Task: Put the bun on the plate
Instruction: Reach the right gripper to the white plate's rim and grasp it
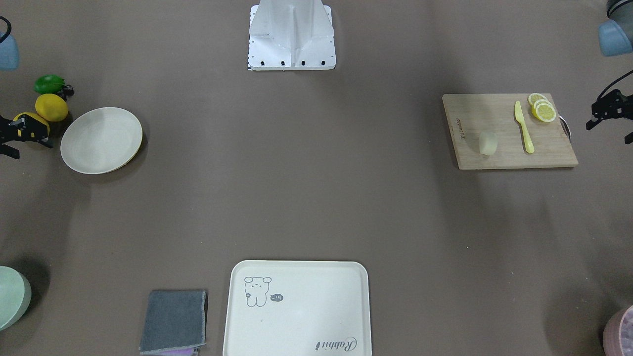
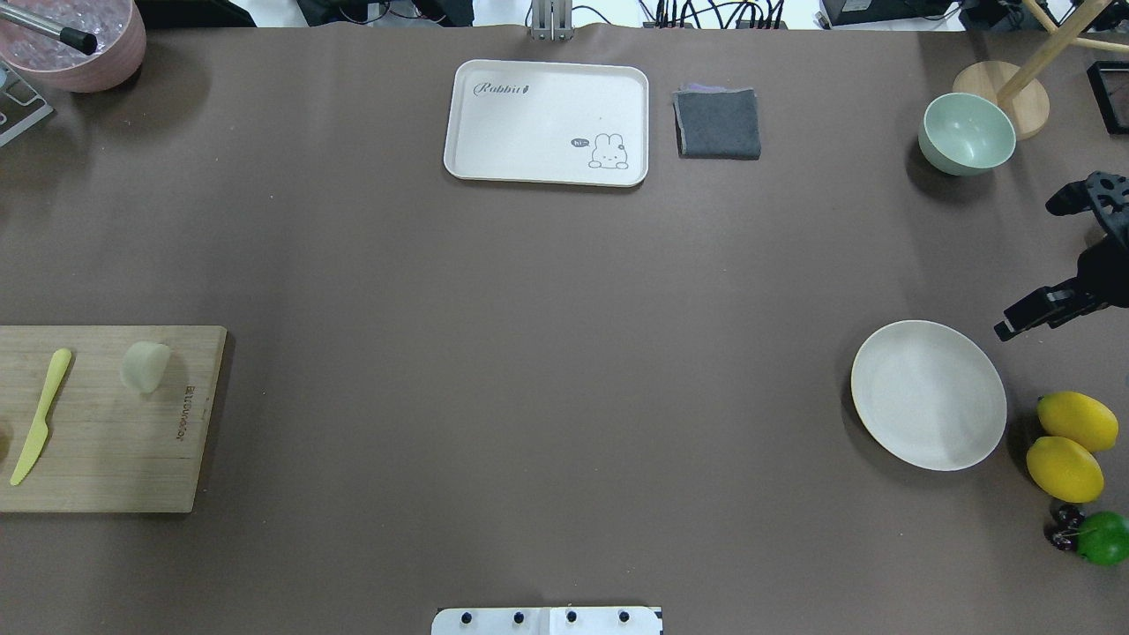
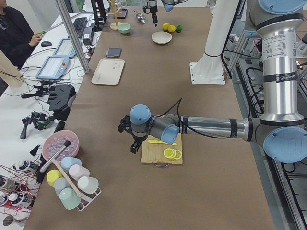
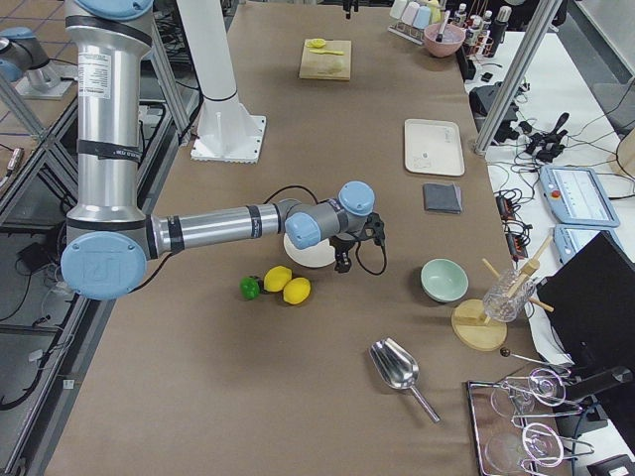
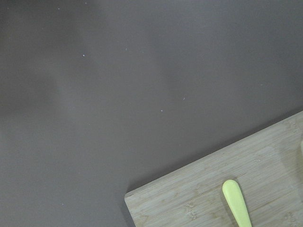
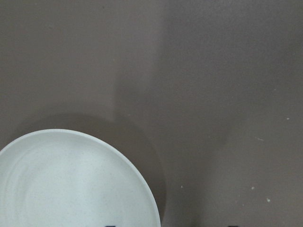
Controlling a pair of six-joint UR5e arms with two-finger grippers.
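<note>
My left gripper next closes around the middle of the bun [image 1: 488,142], fingers along its long sides, on the cutting board beside the yellow knife.
The bun [image 1: 488,143] [image 2: 145,366], a small pale rounded block, lies on a wooden cutting board [image 2: 106,441] at the table's left end. The round cream plate [image 1: 101,140] [image 2: 928,394] sits bare at the right end. My left gripper [image 1: 609,132] [image 3: 134,143] hangs over the table just off the board's outer end, its fingers apart and holding nothing. My right gripper [image 2: 1028,269] hovers beside the plate's outer far rim, open and empty. In the right wrist view the plate [image 6: 71,184] fills the lower left.
A yellow knife [image 2: 40,414] and lemon slices [image 1: 542,109] share the board. Two lemons [image 2: 1069,445] and a lime [image 2: 1102,538] lie by the plate. A rabbit tray [image 2: 547,172], grey cloth [image 2: 717,123] and green bowl [image 2: 966,134] line the far side.
</note>
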